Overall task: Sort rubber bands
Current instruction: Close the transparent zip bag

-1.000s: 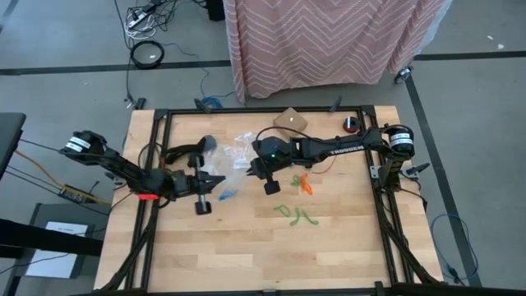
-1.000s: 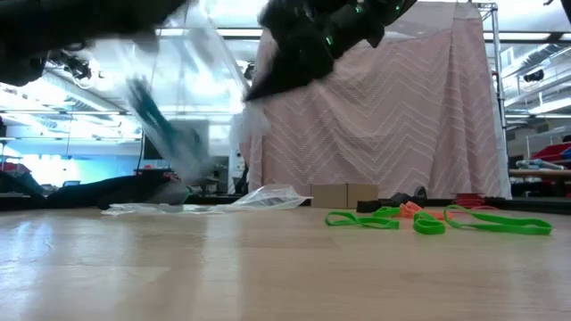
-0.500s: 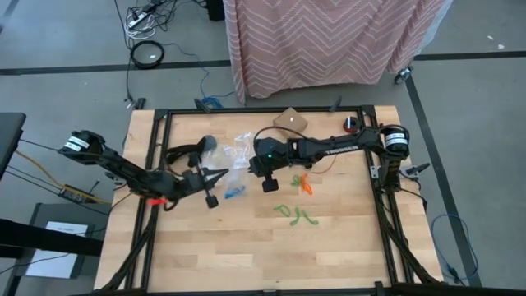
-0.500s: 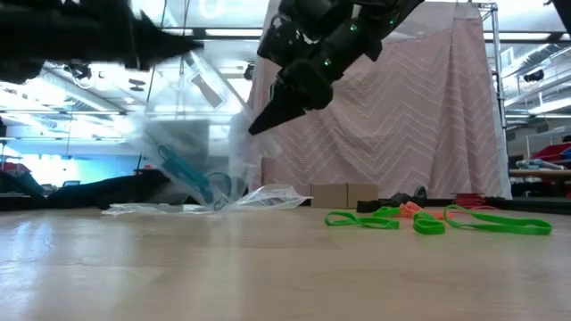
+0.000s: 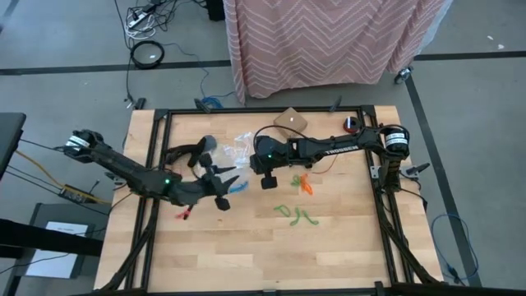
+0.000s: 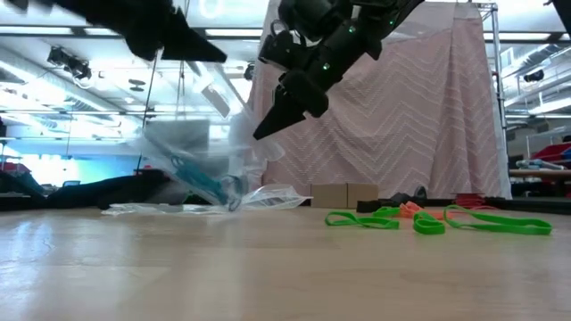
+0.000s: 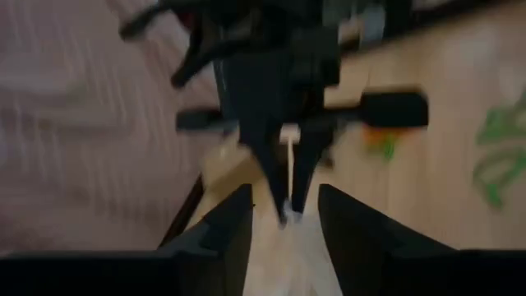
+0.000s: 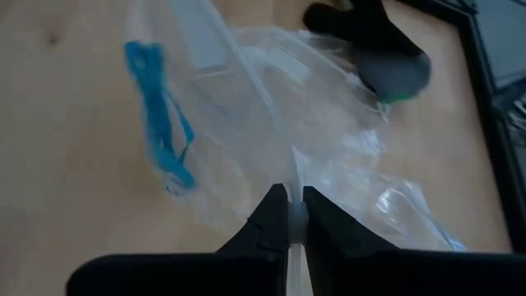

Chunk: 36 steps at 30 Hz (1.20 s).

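Observation:
My right gripper alone is holding the bag's upper edge, which hangs slack, so next my left gripper pinches the loose end of that edge (image 6: 223, 82) and pulls it taut.
A clear plastic bag (image 6: 201, 165) with blue rubber bands (image 8: 156, 123) inside hangs from my right gripper (image 8: 293, 215), which is shut on it above the table's middle (image 5: 253, 171). My left gripper (image 7: 283, 238) stands open just left of the bag (image 5: 233, 182), pointing nearly level at the right gripper; I cannot see it touching the bag. Green rubber bands (image 5: 296, 215) and orange ones (image 5: 302, 185) lie loose on the wood, right of the bag. My right gripper pinches a creased upper edge of the clear bag (image 8: 292, 185) between its two fingertips (image 6: 268, 127), slanting down from the table's right side. The bag hangs slack below the fingers, with the blue bands in its lower part close to the table.
More clear bags (image 5: 234, 146) lie crumpled behind the held one, beside a dark object (image 8: 386, 57). A cardboard piece (image 5: 289, 121) sits near the far edge. Black frame rails (image 5: 156, 164) run along the table's sides. Bare wood (image 5: 271, 255) spreads toward the near edge.
My left gripper has opened and let go of the bag, tipped slightly down from about level, and moved toward the right gripper. The bag now hangs from the right gripper alone and has settled lower, the blue bands sliding to its bottom.

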### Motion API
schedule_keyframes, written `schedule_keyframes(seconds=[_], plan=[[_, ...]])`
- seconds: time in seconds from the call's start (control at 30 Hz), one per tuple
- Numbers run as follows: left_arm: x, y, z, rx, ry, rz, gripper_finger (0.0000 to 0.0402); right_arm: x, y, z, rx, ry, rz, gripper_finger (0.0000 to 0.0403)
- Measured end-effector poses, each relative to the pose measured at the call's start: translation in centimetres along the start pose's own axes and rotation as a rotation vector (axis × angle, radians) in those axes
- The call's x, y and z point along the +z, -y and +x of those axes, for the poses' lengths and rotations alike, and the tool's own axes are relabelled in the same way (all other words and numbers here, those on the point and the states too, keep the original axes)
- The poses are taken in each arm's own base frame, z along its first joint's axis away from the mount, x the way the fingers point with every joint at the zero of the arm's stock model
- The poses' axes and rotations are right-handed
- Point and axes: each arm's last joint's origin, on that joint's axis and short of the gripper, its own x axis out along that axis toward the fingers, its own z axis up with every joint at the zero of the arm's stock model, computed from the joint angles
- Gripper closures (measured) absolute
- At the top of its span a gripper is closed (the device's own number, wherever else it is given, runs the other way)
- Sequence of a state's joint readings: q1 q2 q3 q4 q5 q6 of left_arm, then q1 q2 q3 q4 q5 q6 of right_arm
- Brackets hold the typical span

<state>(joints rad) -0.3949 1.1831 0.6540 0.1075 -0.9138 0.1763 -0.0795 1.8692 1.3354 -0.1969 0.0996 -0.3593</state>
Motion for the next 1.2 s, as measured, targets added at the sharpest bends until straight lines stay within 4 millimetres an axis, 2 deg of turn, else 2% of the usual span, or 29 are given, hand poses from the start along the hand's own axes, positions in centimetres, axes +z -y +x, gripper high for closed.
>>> schedule_keyframes(seconds=[0.1, 0.2, 0.37, 0.6, 0.83, 1.0, 1.2], plan=[[1.6, -1.1, -0.6, 0.003, -0.129, -0.003, 0.0239, -0.1, 0.1, 0.0, -0.039, -0.017, 0.014, 0.0389], [2.1, -1.8, -1.0, 0.003, -0.195, 0.014, 0.0236, -0.1, 0.2, 0.0, -0.065, -0.026, 0.026, 0.0389], [1.4, -1.8, -1.1, -0.072, -0.228, 0.011, 0.0236, 0.0, 0.2, -0.1, -0.066, -0.024, 0.026, 0.0389], [0.0, -1.7, -0.1, -0.065, -0.233, -0.029, 0.0236, 0.1, 0.0, -0.1, -0.061, -0.02, 0.021, 0.0389], [0.4, -2.2, 0.4, -0.044, -0.151, -0.119, 0.0237, 0.1, -0.1, -0.1, -0.058, -0.019, 0.019, 0.0388], [-0.2, -2.1, 0.9, -0.141, -0.161, -0.139, 0.0255, 0.2, -0.2, -0.1, -0.052, -0.016, 0.009, 0.0387], [-0.7, -2.4, 1.5, -0.1, -0.148, -0.166, 0.0279, 0.2, -0.3, -0.2, -0.051, -0.014, 0.004, 0.0387]])
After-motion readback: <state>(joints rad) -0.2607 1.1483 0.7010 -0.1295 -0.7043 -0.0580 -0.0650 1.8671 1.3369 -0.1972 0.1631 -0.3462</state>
